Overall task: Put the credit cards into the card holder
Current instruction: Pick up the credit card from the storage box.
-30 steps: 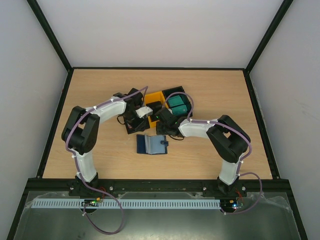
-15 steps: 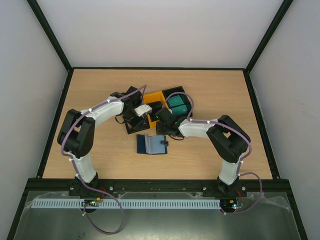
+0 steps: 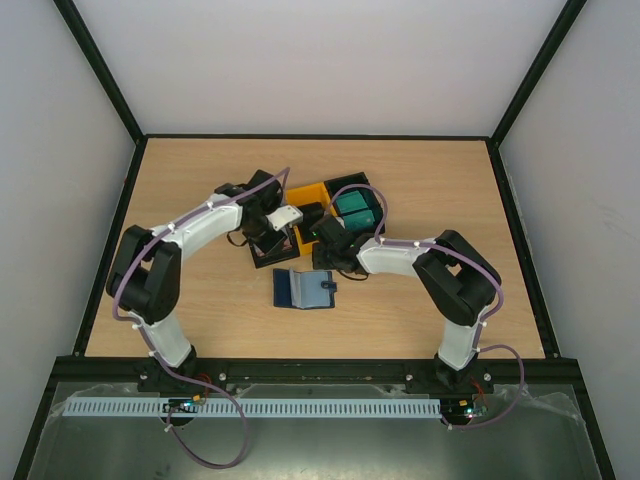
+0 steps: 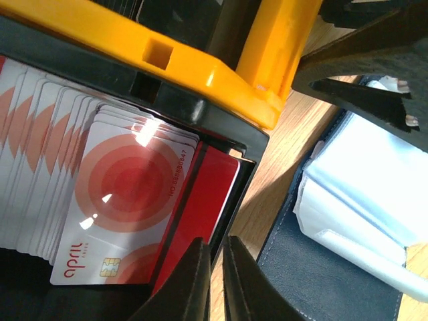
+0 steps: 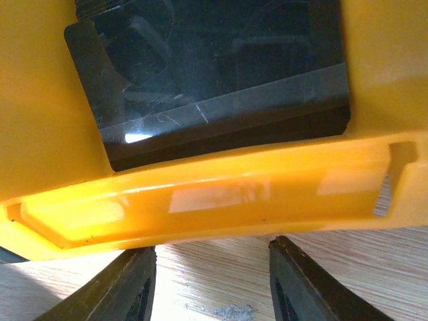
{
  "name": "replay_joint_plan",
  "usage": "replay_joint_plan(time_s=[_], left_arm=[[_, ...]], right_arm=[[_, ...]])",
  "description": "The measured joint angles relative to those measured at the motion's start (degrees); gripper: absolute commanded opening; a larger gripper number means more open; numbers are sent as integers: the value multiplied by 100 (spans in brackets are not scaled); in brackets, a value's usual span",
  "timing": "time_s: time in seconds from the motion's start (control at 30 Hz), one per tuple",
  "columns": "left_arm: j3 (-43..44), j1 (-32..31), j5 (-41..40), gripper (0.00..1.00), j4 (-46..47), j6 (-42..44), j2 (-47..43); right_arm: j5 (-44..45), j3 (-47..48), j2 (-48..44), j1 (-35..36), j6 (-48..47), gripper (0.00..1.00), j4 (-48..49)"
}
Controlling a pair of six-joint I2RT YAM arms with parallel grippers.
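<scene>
My left gripper needs to open its fingers, which are over the side of the black bin beside the red card, and take the red card (image 4: 212, 190) by its edge.
White credit cards with red rings (image 4: 120, 180) stand stacked in a black bin (image 4: 200, 114), with one red card (image 4: 207, 194) at the stack's right end. My left gripper (image 4: 219, 242) is at that red card's right edge by the bin wall. Its jaws are pressed almost together, and whether the card is pinched I cannot tell. The card holder (image 3: 305, 289) lies open on the table just in front, its pale blue inside (image 4: 361, 194) up. My right gripper (image 5: 212, 247) stands open over bare wood at the rim of a yellow bin (image 5: 200, 194) holding black cards (image 5: 214, 80).
A black bin with teal cards (image 3: 353, 210) sits behind the right arm's wrist. The yellow bin (image 3: 308, 192) and the bin under my left gripper (image 3: 277, 238) crowd together mid-table. Black frame rails (image 3: 110, 230) edge the table.
My left gripper's jaws have closed from partly open to nearly together over the bin, and its arm has lifted it a little. The right arm and the card holder have stayed put.
</scene>
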Motion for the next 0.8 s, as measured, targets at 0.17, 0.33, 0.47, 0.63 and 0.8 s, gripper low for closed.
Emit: replay_joint_plan(time_s=[0.17, 0.33, 0.47, 0.63, 0.8], left_arm=[[-17, 2, 0, 9, 2, 9, -94], [-103, 4, -20, 49, 72, 26, -254], [-179, 2, -103, 57, 140, -17, -223], [-179, 0, -151, 43, 208, -24, 48], [-179, 0, -214, 19, 208, -72, 365]], right_arm=[[-9, 0, -13, 0, 0, 48, -2], [-39, 0, -44, 0, 0, 48, -7], [-63, 0, -50, 0, 0, 48, -4], [-72, -7, -50, -2, 7, 48, 0], [-70, -44, -57, -2, 20, 48, 42]])
